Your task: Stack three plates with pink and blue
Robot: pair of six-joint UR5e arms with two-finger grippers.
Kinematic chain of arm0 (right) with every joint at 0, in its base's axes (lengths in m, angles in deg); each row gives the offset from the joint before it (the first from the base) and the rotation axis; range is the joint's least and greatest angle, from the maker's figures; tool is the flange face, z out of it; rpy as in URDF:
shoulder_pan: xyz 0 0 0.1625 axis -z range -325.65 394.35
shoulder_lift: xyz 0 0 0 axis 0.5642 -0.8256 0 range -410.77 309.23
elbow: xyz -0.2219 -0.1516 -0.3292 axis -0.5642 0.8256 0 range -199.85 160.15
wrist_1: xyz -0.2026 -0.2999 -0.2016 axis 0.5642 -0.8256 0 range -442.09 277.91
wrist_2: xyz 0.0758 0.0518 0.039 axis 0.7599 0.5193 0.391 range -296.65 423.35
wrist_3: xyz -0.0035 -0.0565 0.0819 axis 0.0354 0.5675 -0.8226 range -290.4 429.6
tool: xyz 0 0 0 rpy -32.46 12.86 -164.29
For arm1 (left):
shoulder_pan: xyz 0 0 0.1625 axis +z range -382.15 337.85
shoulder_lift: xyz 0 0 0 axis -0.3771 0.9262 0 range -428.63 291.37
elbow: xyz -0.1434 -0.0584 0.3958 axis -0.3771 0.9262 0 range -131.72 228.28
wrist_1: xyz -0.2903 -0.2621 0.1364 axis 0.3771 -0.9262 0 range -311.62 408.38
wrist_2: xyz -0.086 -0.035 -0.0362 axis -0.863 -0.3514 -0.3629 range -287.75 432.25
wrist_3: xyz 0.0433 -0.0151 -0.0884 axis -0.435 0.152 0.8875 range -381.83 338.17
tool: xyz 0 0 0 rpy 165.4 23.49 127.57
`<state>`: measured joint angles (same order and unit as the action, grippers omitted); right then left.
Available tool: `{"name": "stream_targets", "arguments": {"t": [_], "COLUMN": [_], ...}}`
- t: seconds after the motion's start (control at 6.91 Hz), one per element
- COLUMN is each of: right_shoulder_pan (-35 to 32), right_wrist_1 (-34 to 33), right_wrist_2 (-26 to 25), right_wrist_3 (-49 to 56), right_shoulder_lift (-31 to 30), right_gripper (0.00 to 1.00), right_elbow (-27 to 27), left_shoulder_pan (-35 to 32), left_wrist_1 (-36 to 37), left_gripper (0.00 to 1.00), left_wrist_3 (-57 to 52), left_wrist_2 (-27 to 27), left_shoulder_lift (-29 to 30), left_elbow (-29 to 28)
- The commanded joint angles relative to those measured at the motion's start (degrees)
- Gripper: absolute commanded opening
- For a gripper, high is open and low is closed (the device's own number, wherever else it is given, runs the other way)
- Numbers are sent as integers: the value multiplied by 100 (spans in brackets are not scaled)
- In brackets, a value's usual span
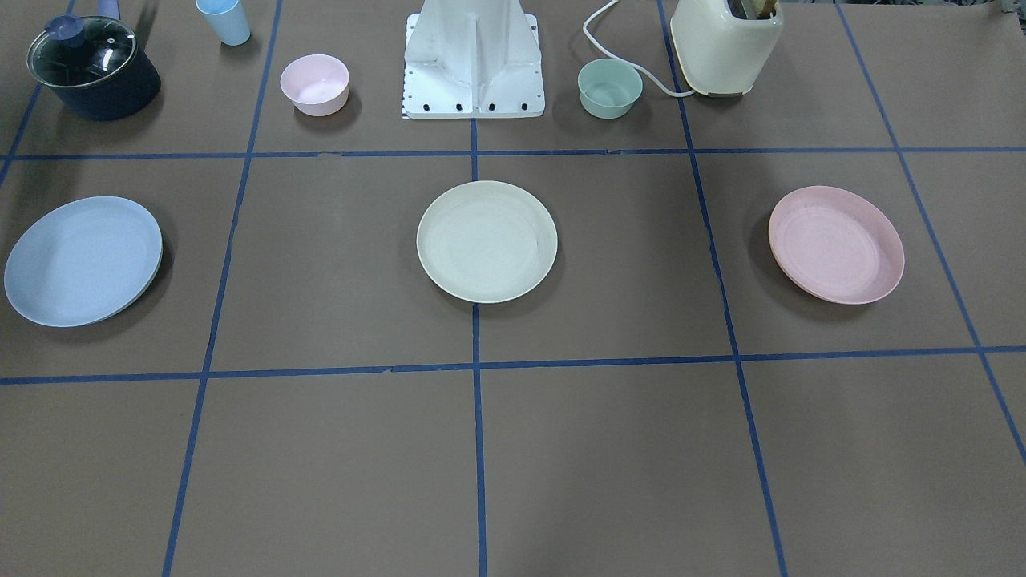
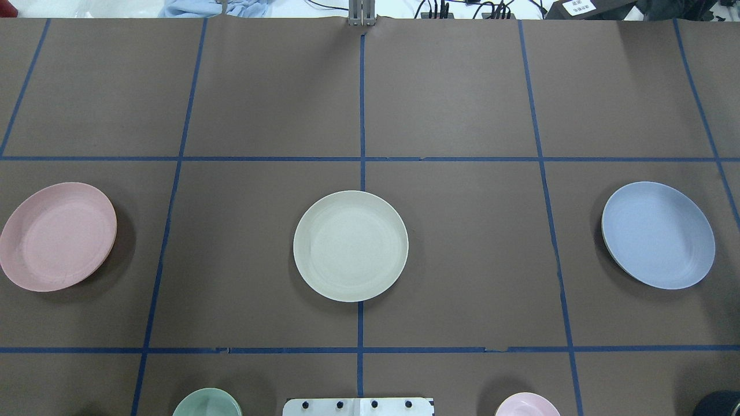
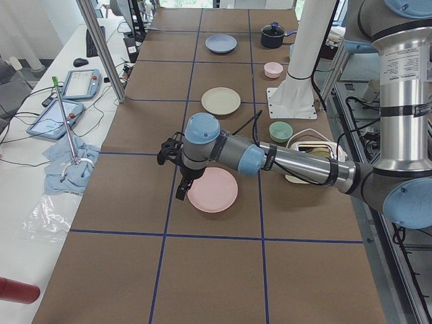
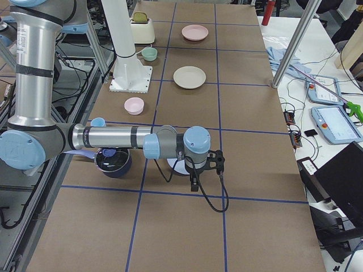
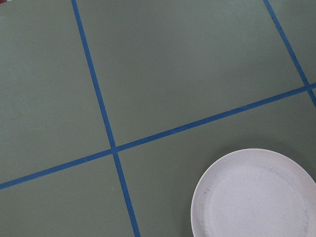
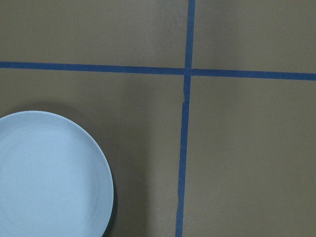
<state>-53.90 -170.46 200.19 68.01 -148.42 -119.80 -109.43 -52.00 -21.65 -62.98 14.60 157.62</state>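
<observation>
I will close my left gripper on the pink plate's outer rim (image 1: 902,253) (image 5: 192,224), on the side farthest from the cream-white plate.
Three plates lie apart in a row on the brown table. The cream-white plate (image 1: 486,240) is in the middle (image 2: 350,245). The pale pink plate (image 1: 836,244) lies on the robot's left (image 2: 56,236). The light blue plate (image 1: 82,260) lies on its right (image 2: 658,234). My left gripper (image 3: 169,150) hovers above the table just beside the pink plate (image 3: 212,190), which shows in the left wrist view (image 5: 256,195). My right gripper (image 4: 217,161) hovers beside the blue plate (image 4: 173,166), which shows in the right wrist view (image 6: 49,175). I cannot tell whether either gripper is open.
Along the robot's side of the table stand a small pink bowl (image 1: 314,84), a mint-green bowl (image 1: 610,88), a light blue cup (image 1: 224,20), a dark pot with a glass lid (image 1: 92,68) and a cream toaster (image 1: 725,44), around the white robot base (image 1: 473,64).
</observation>
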Motion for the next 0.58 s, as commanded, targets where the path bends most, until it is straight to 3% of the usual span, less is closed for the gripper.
{"name": "stream_targets", "arguments": {"t": [0.0,0.43], "right_shoulder_pan": [1,1], "right_wrist_1": [4,4], "right_wrist_2": [0,0], "right_wrist_3": [0,-9], "right_shoulder_lift": [0,9], "right_gripper": [100,100], "right_elbow": [-6,-7], "left_shoulder_pan": [0,0], "left_wrist_1": [17,0], "left_gripper": [100,100], "left_wrist_3": [9,-9], "left_wrist_2": [-12,32], "left_shoulder_lift": [9,0], "left_elbow": [52,70]}}
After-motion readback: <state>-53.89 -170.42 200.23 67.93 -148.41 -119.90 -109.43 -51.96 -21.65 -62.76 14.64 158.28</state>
